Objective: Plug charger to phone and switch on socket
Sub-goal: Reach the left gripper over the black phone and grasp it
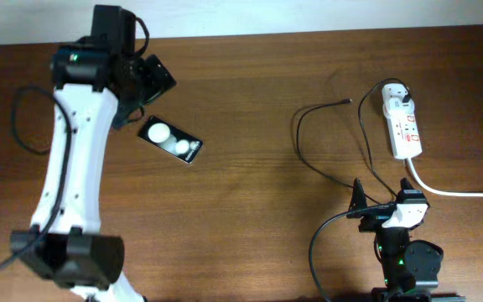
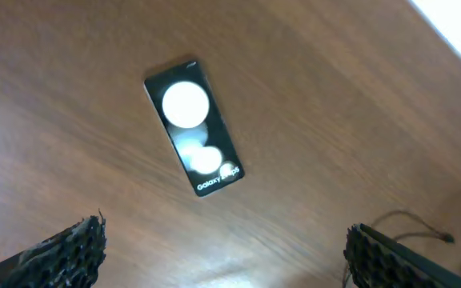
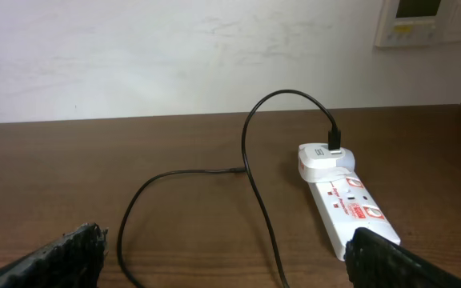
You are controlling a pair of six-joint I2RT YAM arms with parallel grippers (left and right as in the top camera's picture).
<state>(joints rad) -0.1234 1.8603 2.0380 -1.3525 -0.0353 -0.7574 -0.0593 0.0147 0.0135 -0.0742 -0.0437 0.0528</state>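
Observation:
I should grab the phone with my left gripper by its long sides, around the phone's middle (image 1: 171, 141) (image 2: 196, 130) between the big and the small white round patches.
The phone (image 1: 169, 140) lies flat on the brown table, a black slab with two white round patches. In the left wrist view the phone (image 2: 194, 128) is ahead of the fingers, untouched. My left gripper (image 1: 143, 99) (image 2: 230, 264) is open and empty, just up-left of the phone. The charger cable (image 1: 309, 151) (image 3: 250, 160) loops from a loose tip (image 1: 346, 102) (image 3: 237, 170) to a white plug (image 1: 397, 101) (image 3: 324, 158) seated in the socket (image 1: 404, 130) (image 3: 350, 204). My right gripper (image 1: 382, 201) (image 3: 222, 260) is open and empty, in front of the cable loop.
A thick white cord (image 1: 459, 193) runs from the socket to the right edge. A white wall (image 3: 174, 56) stands behind the table's far edge, with a wall panel (image 3: 422, 20) at upper right. The cable tip also shows in the left wrist view (image 2: 442, 238).

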